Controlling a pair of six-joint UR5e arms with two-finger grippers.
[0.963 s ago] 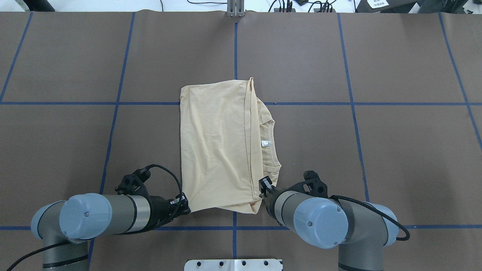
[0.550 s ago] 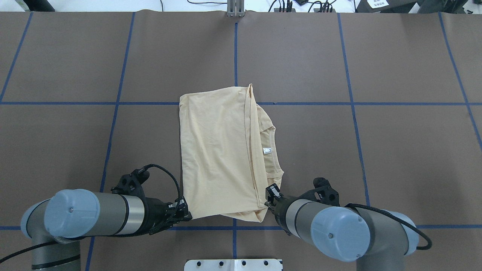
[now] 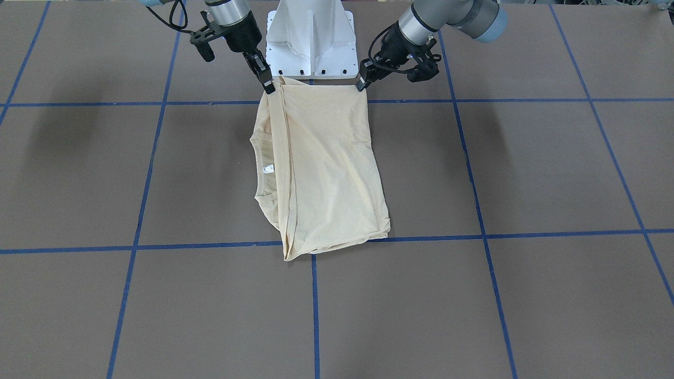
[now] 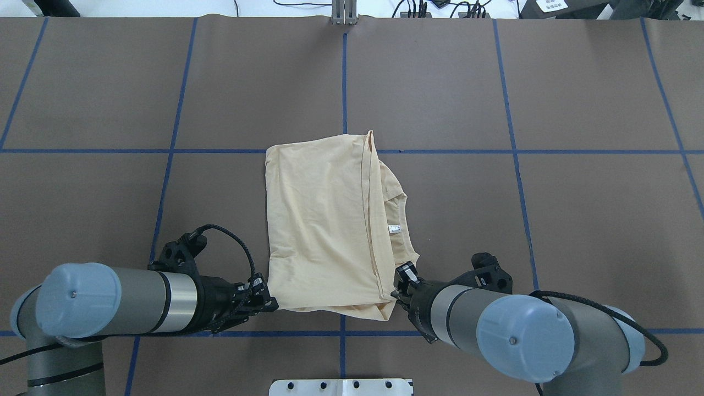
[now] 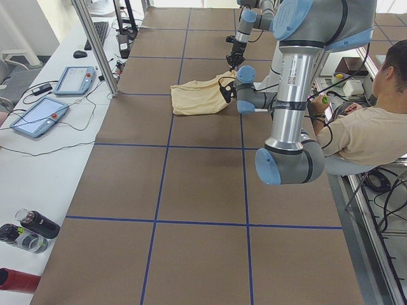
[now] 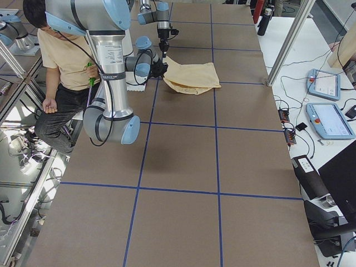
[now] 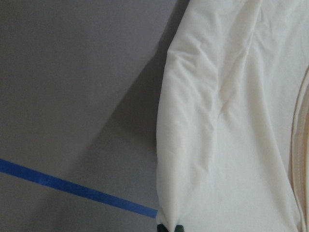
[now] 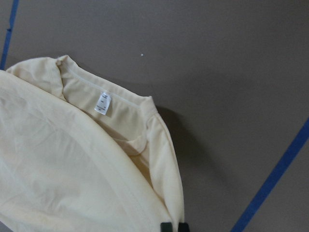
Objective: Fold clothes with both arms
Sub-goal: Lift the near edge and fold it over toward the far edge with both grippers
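I will use my left gripper to let go of the shirt's near corner, now raised in that gripper, on its far corner [image 3: 388,240], away from the white neck tag.
The pale cream-yellow shirt [image 4: 324,231] lies folded on the brown table, plain side up, with its collar and white neck tag [image 4: 394,229] showing at its right. My left gripper [image 4: 270,303] is shut on the shirt's near left corner. My right gripper [image 4: 397,289] is shut on the near right corner. In the front-facing view the shirt's [image 3: 326,168] near edge hangs stretched and raised between the left gripper [image 3: 362,84] and the right gripper [image 3: 267,84]. The wrist views show cloth [image 7: 231,121] [image 8: 72,159] pinched at the fingertips. The print is hidden.
The white pedestal base [image 4: 341,386] stands just behind the held edge. Blue tape lines [image 4: 344,82] grid the brown table. A seated operator [image 5: 375,127] is beside the robot. Tablets [image 5: 35,117] and bottles [image 5: 32,225] lie on a side bench.
Both grippers have risen, holding the corners. The shirt has slid toward the base and slightly right. Both elbows have swung outward.
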